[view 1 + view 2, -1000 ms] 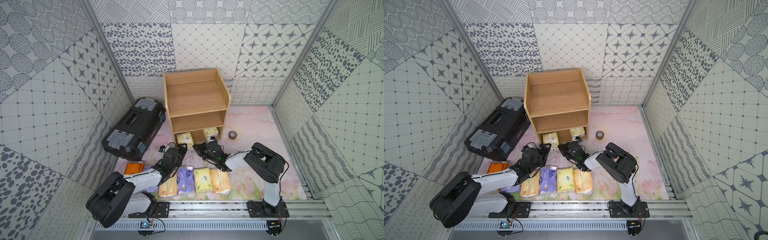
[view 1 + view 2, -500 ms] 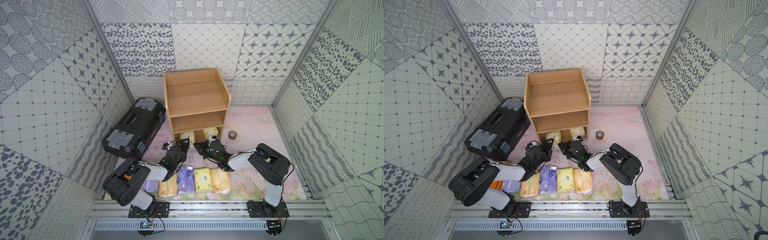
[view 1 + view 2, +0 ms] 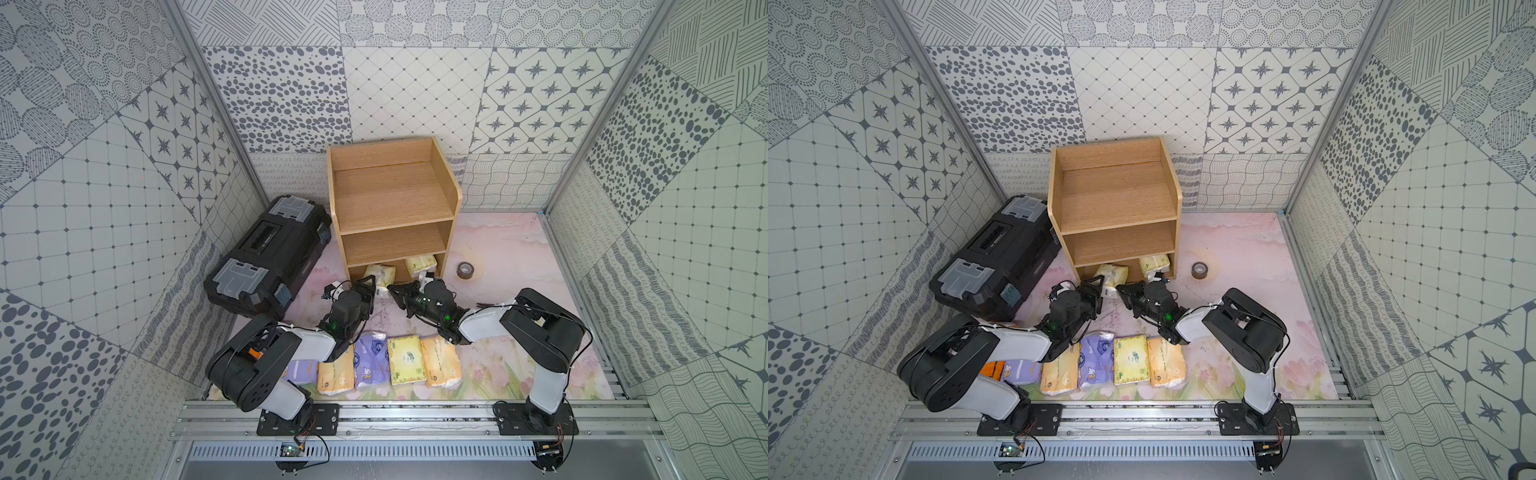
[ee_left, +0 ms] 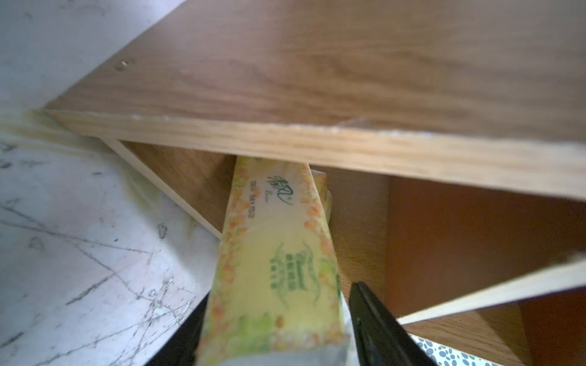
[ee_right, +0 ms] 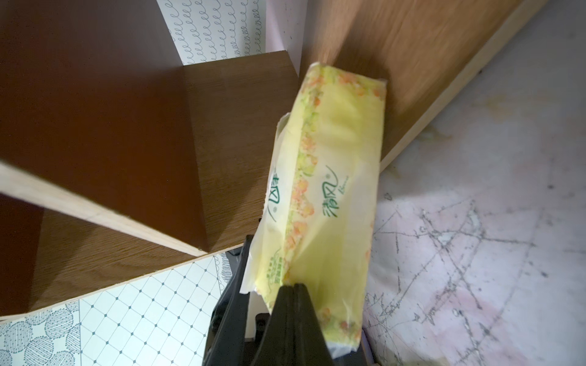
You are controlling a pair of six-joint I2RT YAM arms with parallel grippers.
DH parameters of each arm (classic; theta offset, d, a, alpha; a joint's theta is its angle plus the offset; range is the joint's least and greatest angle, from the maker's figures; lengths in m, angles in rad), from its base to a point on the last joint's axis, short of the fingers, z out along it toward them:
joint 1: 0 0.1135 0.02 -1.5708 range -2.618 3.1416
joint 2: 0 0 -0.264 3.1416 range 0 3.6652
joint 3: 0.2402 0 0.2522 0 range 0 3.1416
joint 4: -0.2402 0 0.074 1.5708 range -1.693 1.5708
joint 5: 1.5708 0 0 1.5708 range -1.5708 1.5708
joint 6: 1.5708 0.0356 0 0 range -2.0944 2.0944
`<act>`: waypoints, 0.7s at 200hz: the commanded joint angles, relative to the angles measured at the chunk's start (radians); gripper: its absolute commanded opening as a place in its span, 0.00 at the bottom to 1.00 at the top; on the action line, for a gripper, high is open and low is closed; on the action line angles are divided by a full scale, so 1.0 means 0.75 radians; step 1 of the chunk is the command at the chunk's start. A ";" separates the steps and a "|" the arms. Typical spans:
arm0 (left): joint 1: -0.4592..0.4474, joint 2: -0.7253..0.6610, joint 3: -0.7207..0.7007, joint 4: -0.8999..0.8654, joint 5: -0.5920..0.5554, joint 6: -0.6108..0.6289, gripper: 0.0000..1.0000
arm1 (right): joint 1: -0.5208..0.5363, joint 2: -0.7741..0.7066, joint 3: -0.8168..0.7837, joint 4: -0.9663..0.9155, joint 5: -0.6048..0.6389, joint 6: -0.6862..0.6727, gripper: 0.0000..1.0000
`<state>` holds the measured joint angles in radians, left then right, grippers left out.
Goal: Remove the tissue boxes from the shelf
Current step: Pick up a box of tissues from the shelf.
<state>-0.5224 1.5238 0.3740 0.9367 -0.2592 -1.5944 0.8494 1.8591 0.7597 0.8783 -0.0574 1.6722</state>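
The robot's right gripper is shut on just the wrapper's edge, so it should open and take the tissue box's whole near end (image 5: 335, 295) before drawing it out.
The light-wood shelf (image 3: 395, 195) (image 3: 1113, 195) holds two pale green-yellow tissue boxes in its bottom tier. One box (image 3: 381, 272) (image 3: 1112, 275) sticks out at the front left; the other (image 3: 420, 262) (image 3: 1154, 262) lies further right. My left gripper (image 3: 371, 286) (image 4: 280, 290) is closing on the protruding box (image 4: 272, 228), a finger at each side. My right gripper (image 3: 392, 287) (image 5: 295, 286) is shut, pinching the wrapper at the near end of a pale green-yellow box (image 5: 336, 158), apparently the same one. Several more boxes (image 3: 406, 359) lie in a row on the floor.
A black toolbox (image 3: 270, 253) lies left of the shelf, close to my left arm. A grey tape roll (image 3: 465, 270) sits on the floor right of the shelf. The metal rail (image 3: 395, 415) runs along the front. Patterned walls close in three sides.
My left gripper moved forward to the shelf front and its jaws narrowed around the protruding box. My right gripper rose at the shelf front and stayed shut.
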 commanded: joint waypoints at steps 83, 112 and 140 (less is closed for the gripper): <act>-0.016 -0.092 -0.031 0.059 -0.044 0.064 0.30 | -0.010 -0.157 -0.043 -0.074 -0.012 -0.157 0.68; -0.046 -0.178 -0.067 0.014 -0.071 0.062 0.30 | -0.013 -0.230 -0.066 -0.201 0.021 -0.223 0.97; -0.105 -0.273 -0.086 -0.058 -0.111 0.056 0.30 | -0.017 -0.174 -0.035 -0.161 -0.028 -0.195 0.97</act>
<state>-0.5571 1.3930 0.3256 0.9165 -0.2913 -1.5761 0.8417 1.7016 0.7235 0.7628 -0.0635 1.5444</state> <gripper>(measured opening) 0.323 0.970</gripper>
